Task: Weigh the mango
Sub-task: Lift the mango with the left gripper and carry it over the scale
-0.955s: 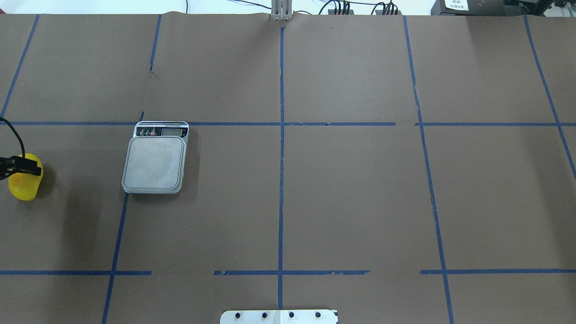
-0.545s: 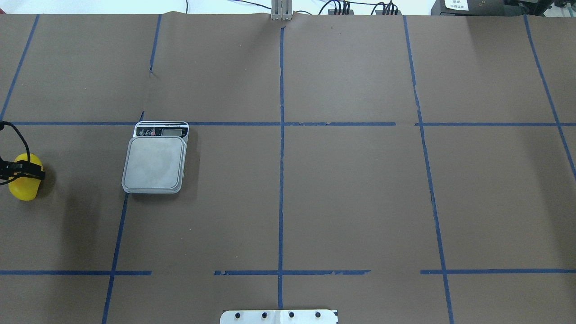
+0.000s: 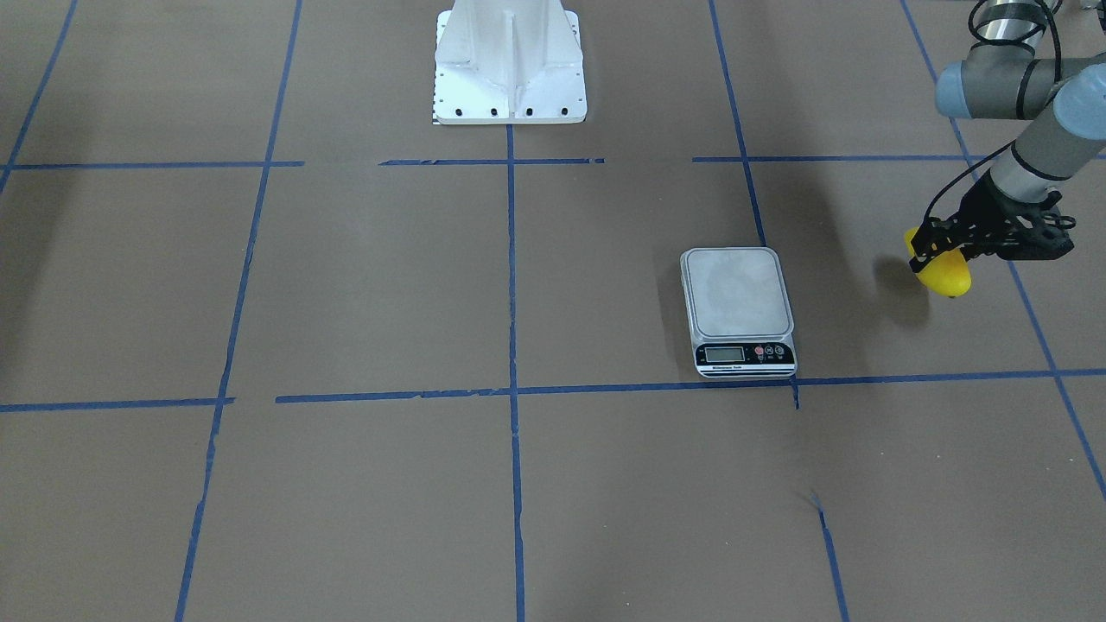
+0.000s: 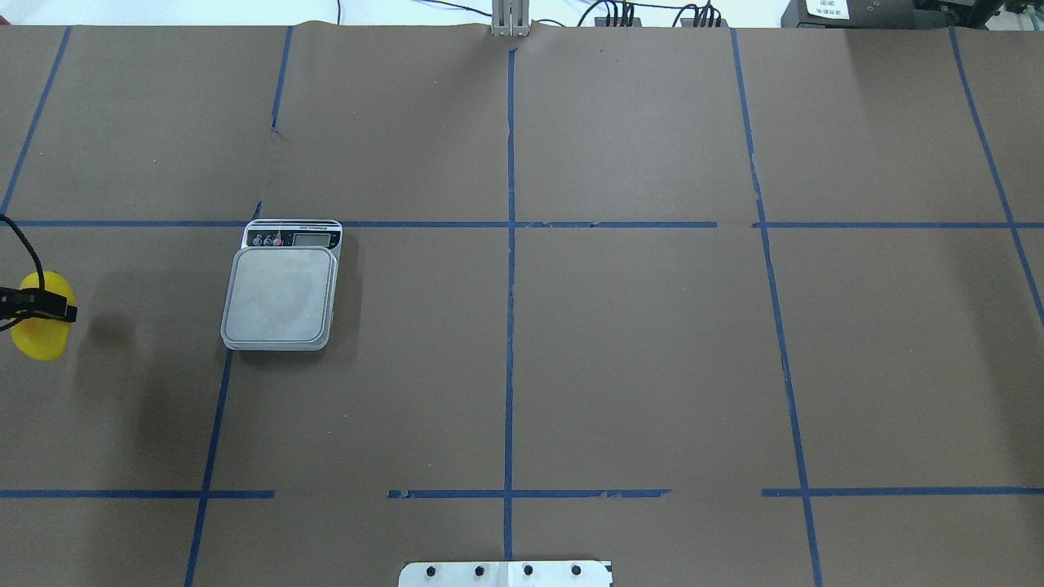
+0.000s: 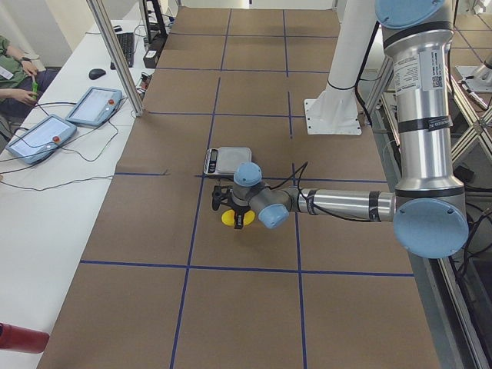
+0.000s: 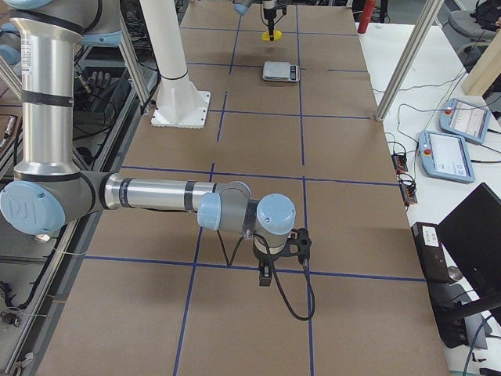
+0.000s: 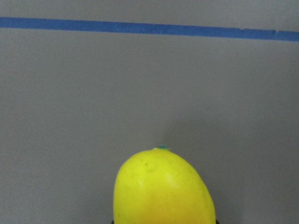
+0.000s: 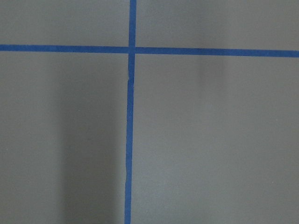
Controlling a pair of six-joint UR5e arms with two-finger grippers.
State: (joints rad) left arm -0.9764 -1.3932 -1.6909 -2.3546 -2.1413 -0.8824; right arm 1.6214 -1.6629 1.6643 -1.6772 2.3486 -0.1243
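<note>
The left gripper will release the yellow mango on the middle of the grey scale's empty platform (image 3: 751,291).
The yellow mango (image 4: 39,336) hangs in my left gripper (image 4: 33,308) at the table's far left, lifted off the brown paper, with its shadow apart from it to the right. It also shows in the front view (image 3: 945,275) under the left gripper (image 3: 937,250), and fills the bottom of the left wrist view (image 7: 163,191). The grey scale (image 4: 280,295) with its empty platform lies to the mango's right; it also shows in the front view (image 3: 739,294). My right gripper (image 6: 280,249) shows only in the exterior right view, high over the table and open.
The table is brown paper with a grid of blue tape lines (image 4: 510,326). The robot's white base (image 3: 510,65) stands at the near middle edge. Tablets (image 5: 69,123) and cables lie on a white side bench beyond the table.
The left gripper has risen with the mango in it: the mango's shadow has drawn away from it to the right. The scale has not moved.
</note>
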